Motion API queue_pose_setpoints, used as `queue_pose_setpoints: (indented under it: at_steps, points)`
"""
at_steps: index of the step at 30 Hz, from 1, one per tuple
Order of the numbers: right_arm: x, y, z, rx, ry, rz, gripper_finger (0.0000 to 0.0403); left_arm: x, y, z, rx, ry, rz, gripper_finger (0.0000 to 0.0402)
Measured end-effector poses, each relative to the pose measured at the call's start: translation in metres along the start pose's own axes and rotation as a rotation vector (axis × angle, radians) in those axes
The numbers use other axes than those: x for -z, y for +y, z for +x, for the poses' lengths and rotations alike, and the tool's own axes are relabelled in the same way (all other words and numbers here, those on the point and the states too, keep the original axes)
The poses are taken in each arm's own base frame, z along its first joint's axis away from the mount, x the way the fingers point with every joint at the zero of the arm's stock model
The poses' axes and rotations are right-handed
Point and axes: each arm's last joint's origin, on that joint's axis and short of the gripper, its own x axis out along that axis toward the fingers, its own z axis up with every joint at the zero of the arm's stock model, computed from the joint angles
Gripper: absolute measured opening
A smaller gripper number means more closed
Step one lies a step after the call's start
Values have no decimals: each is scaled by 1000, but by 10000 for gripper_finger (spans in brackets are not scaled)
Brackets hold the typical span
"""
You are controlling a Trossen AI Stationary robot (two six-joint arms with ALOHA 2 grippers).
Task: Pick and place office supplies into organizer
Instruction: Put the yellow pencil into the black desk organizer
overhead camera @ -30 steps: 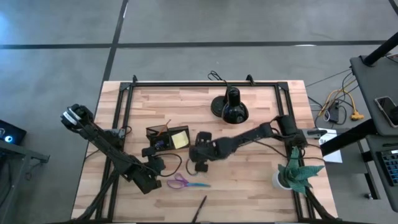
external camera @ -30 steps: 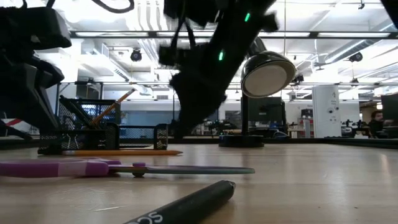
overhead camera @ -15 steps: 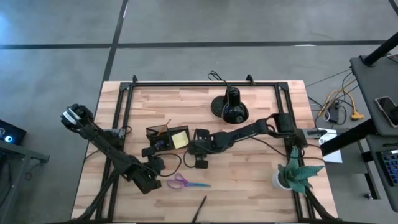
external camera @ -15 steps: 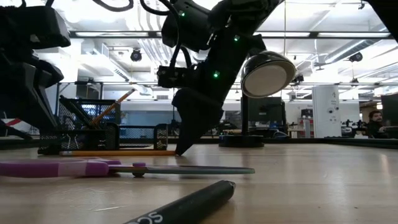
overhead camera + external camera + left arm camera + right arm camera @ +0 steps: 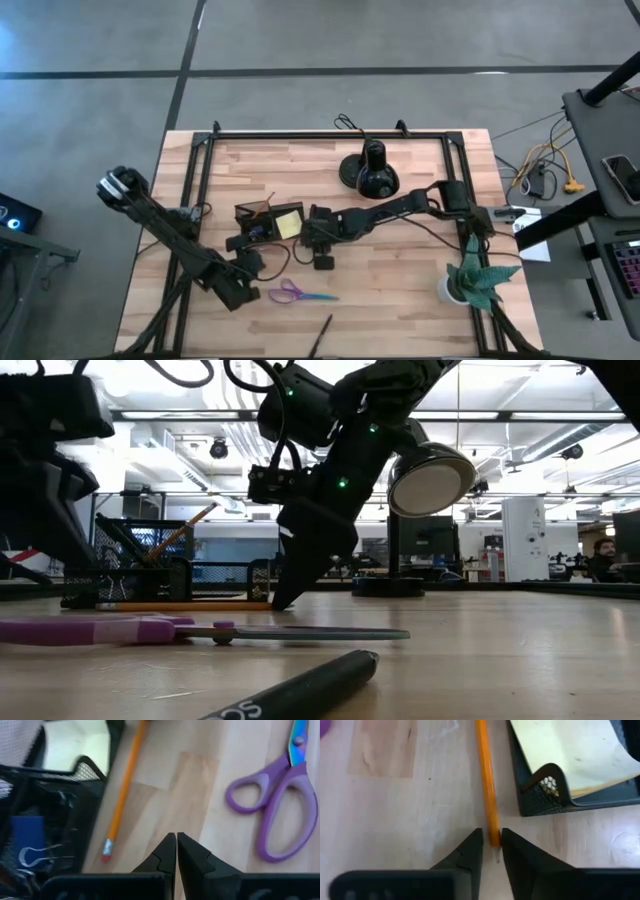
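Observation:
I have just the orange pencil's sharpened end pinched in my right gripper, so it should open, turn and steady that end while my left gripper takes the pencil's eraser end (image 5: 108, 845).
The black mesh organizer (image 5: 262, 222) stands on the table with the yellow sticky-note pad (image 5: 290, 225) in one compartment. The orange pencil (image 5: 486, 775) lies flat on the wood along the organizer's near side (image 5: 180, 605). My right gripper (image 5: 492, 842) is down at the pencil's pointed end and closing on it. The purple-handled scissors (image 5: 298, 294) and a black pen (image 5: 322, 335) lie nearer the near edge. My left gripper (image 5: 176, 840) is shut and hovers between the pencil's eraser end (image 5: 106, 851) and the scissors (image 5: 280, 805). My right gripper is closing on the orange pencil close to its sharpened end (image 5: 493, 831), one finger on each side. The fingers lie across the pencil and come down from above, slanting from the table's right (image 5: 285, 598). The pencil still lies flat on the table beside the organizer.
A black dome lamp (image 5: 372, 172) stands toward the far edge, and a green plant in a white pot (image 5: 472, 282) sits near the right edge. A black frame runs along the table's far, left and right sides. Bare wood lies right of the scissors.
My right gripper has moved toward the table's left, toward the organizer, and come down until its fingertips reached the table at the pencil's pointed end. The pencil, scissors and pen have stayed where they were.

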Motion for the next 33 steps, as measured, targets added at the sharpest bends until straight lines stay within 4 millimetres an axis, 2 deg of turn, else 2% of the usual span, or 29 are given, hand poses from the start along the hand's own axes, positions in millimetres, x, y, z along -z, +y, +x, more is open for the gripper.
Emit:
queue_pose_setpoints:
  at_steps: [3,5,12,19,28,33]
  points:
    - [3,0,6,-1,21,-7,27,-2,5,-4,-28,-15,5,0]
    - [5,1,10,-1,34,-8,17,-3,9,-6,-43,-12,6,0]
    - [8,1,15,-4,46,6,13,-5,24,-19,-111,-30,-60,0]
    - [12,3,23,-53,59,36,12,-7,30,-26,-110,-52,-71,0]
    - [13,7,24,-72,67,31,11,-1,34,-22,-124,-44,-121,0]
    - [15,20,23,-147,77,19,11,0,34,-22,-124,-45,-133,0]
